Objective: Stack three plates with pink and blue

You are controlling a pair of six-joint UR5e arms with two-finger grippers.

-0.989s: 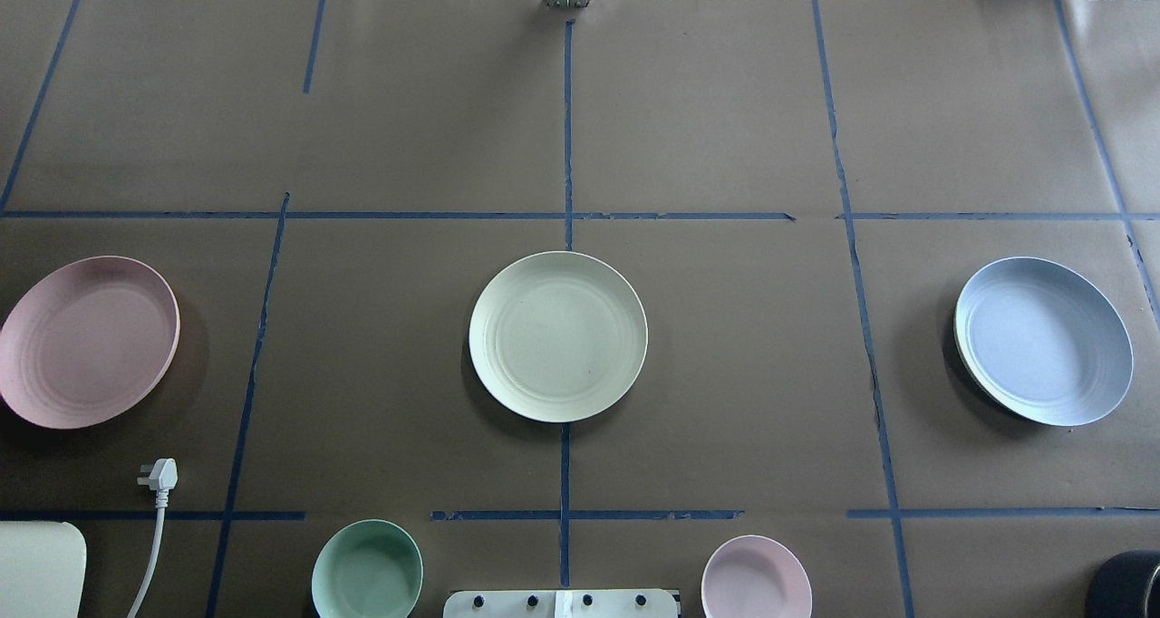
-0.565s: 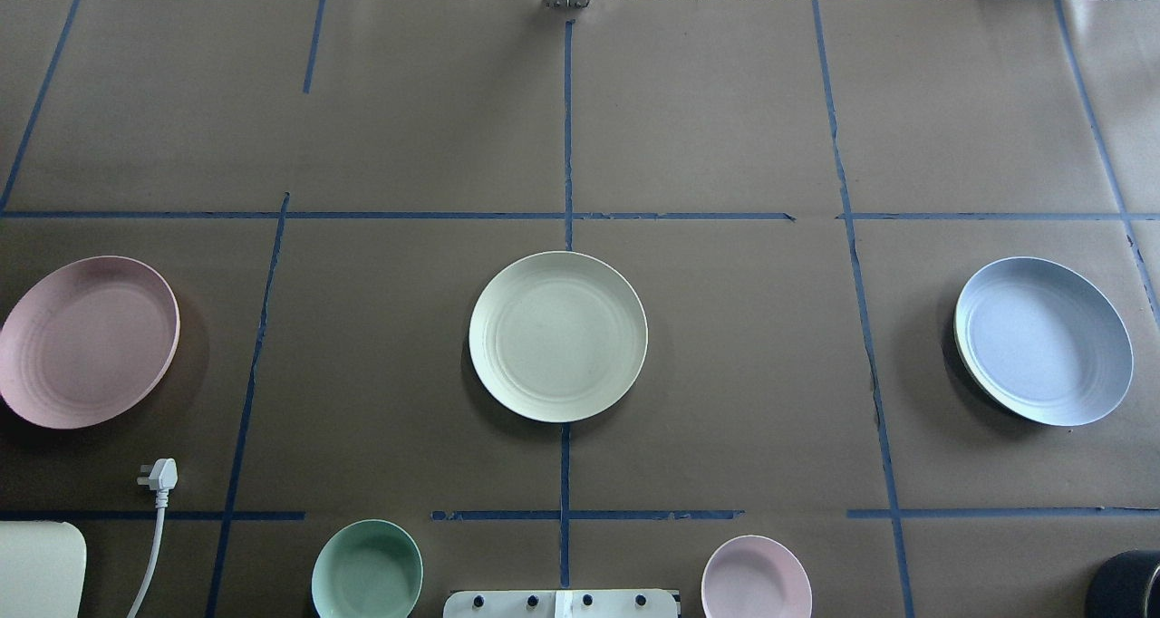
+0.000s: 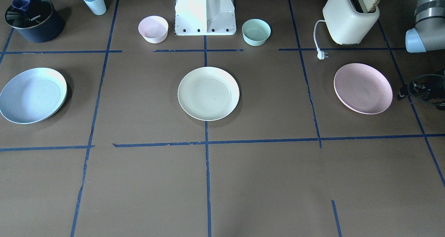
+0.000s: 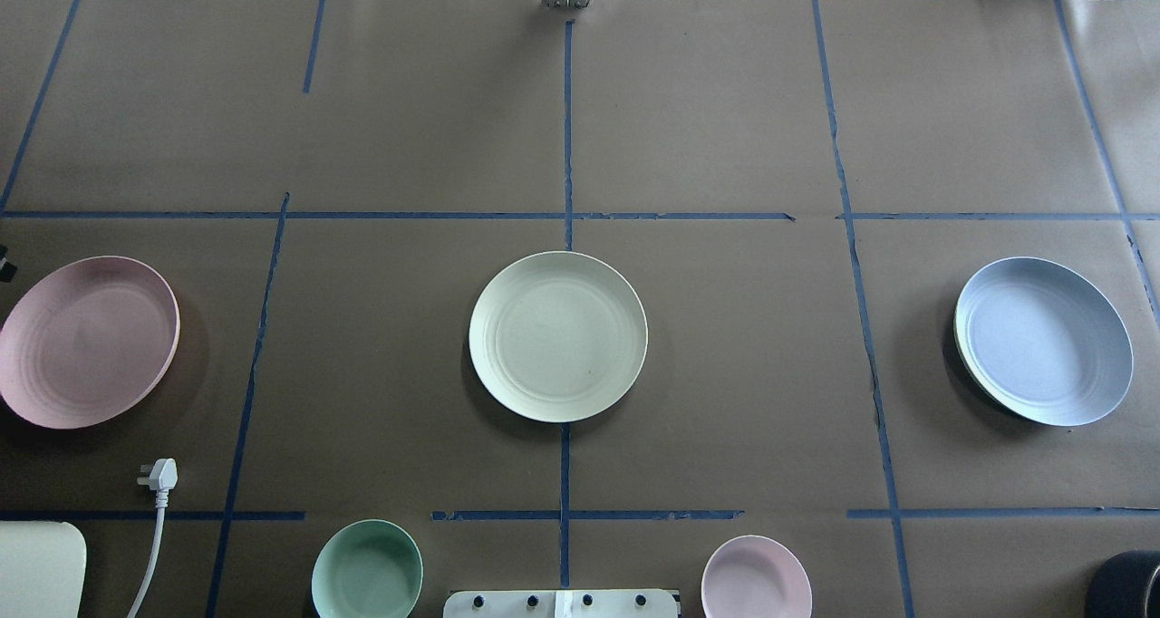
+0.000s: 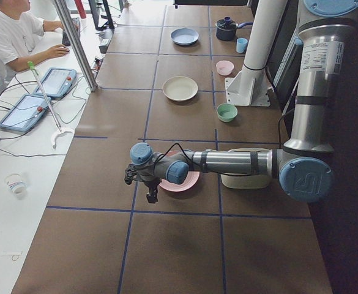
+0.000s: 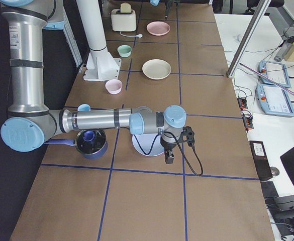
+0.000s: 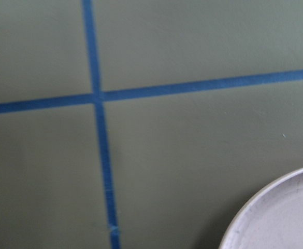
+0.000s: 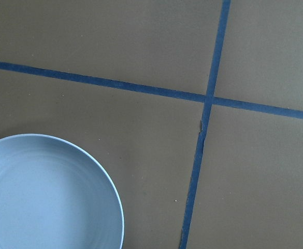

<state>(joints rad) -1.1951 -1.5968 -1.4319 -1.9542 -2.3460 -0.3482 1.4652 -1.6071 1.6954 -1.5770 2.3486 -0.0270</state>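
The blue plate has a side farthest from the cream plate. My right gripper will next take hold of the blue plate there, by the blue plate's outer rim [image 3: 1,97] [image 8: 123,219].
Three plates lie apart in a row on the brown table. The cream plate [image 4: 558,335] is in the middle, the pink plate [image 4: 88,341] at the left, the blue plate [image 4: 1043,340] at the right. My left gripper [image 5: 151,196] hangs just beyond the pink plate's [image 5: 188,182] outer edge. My right gripper [image 6: 169,158] hangs just beyond the blue plate's [image 6: 145,145] outer edge. I cannot tell whether either is open or shut. The left wrist view shows crossing blue tape lines and a plate rim [image 7: 280,218] at lower right. The right wrist view shows the blue plate [image 8: 42,197] at lower left.
A mint bowl [image 4: 367,570] and a small pink bowl [image 4: 757,577] flank the robot base [image 3: 205,11]. A toaster [image 3: 349,18] with a loose plug [image 4: 160,475] stands near the pink plate. A dark pot [image 3: 31,19] and blue cup [image 3: 94,1] stand near the blue plate.
A small dark part of the left wrist has come into the overhead view's left edge beside the pink plate. The plates have not moved.
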